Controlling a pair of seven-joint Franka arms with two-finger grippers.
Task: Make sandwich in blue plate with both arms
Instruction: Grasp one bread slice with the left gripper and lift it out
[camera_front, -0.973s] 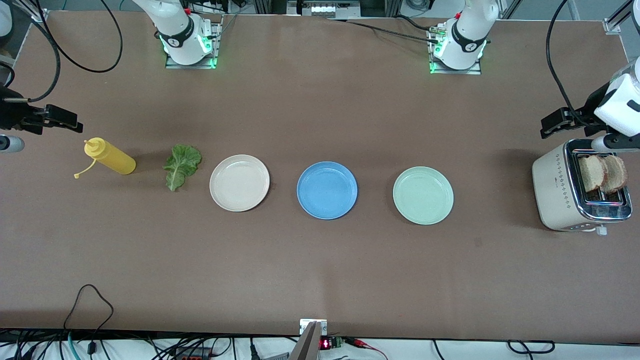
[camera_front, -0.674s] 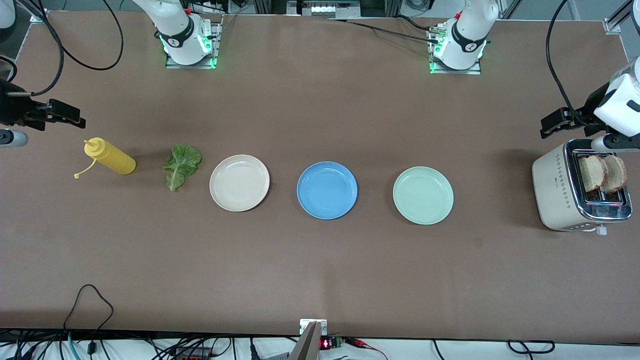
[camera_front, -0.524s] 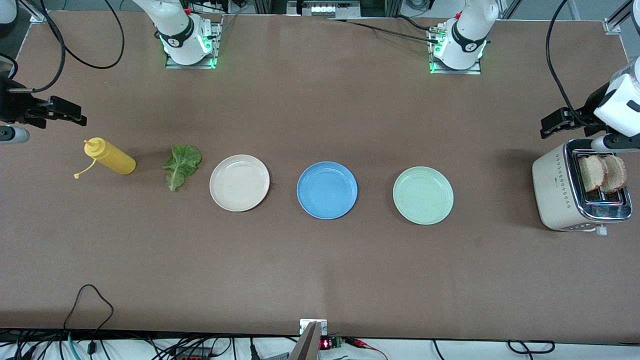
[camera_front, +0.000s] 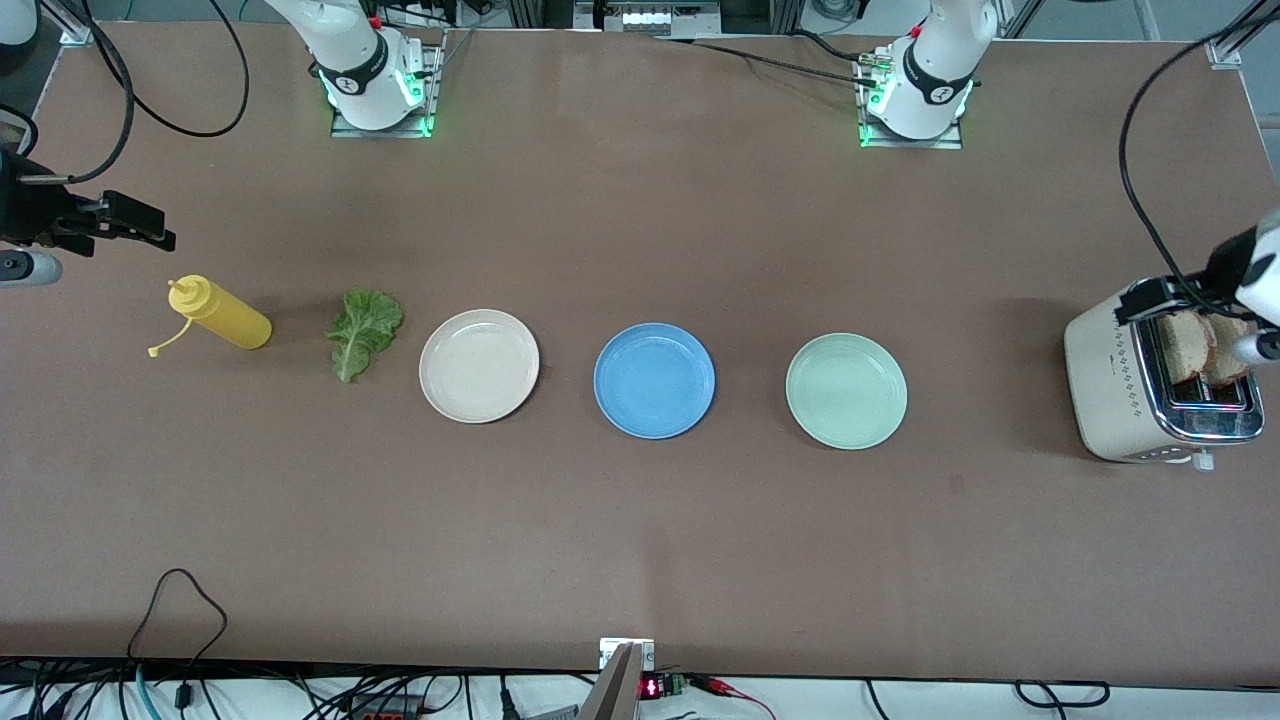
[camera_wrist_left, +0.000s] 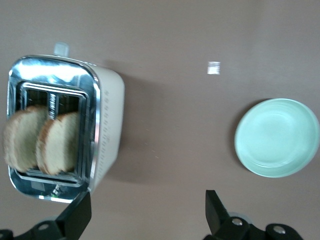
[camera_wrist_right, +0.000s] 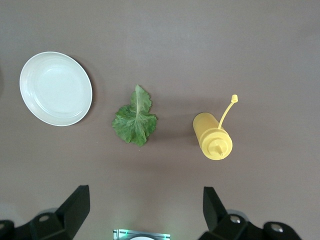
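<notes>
One bread slice is nearer the pale green plate. My left gripper needs to close on that slice's top corner (camera_front: 1203, 322) (camera_wrist_left: 49, 168), away from the toaster's lever.
The blue plate (camera_front: 654, 380) lies empty at the table's middle. Two bread slices (camera_front: 1205, 345) stand in the toaster (camera_front: 1110, 390) at the left arm's end; they also show in the left wrist view (camera_wrist_left: 42, 145). A green lettuce leaf (camera_front: 364, 330) lies flat toward the right arm's end, also in the right wrist view (camera_wrist_right: 135, 120). My left gripper (camera_front: 1165, 295) hangs open and empty over the toaster's edge (camera_wrist_left: 147, 215). My right gripper (camera_front: 110, 225) (camera_wrist_right: 145, 212) hangs open and empty, high over the table near the yellow bottle.
A cream-white plate (camera_front: 479, 365) lies between the lettuce and the blue plate. A pale green plate (camera_front: 846, 390) lies between the blue plate and the toaster. A yellow squeeze bottle (camera_front: 220, 318) stands beside the lettuce. Cables hang at the table's ends.
My left gripper has moved from beside the toaster to over its top. My right gripper has drifted slightly away from the front camera. Nothing on the table has moved.
</notes>
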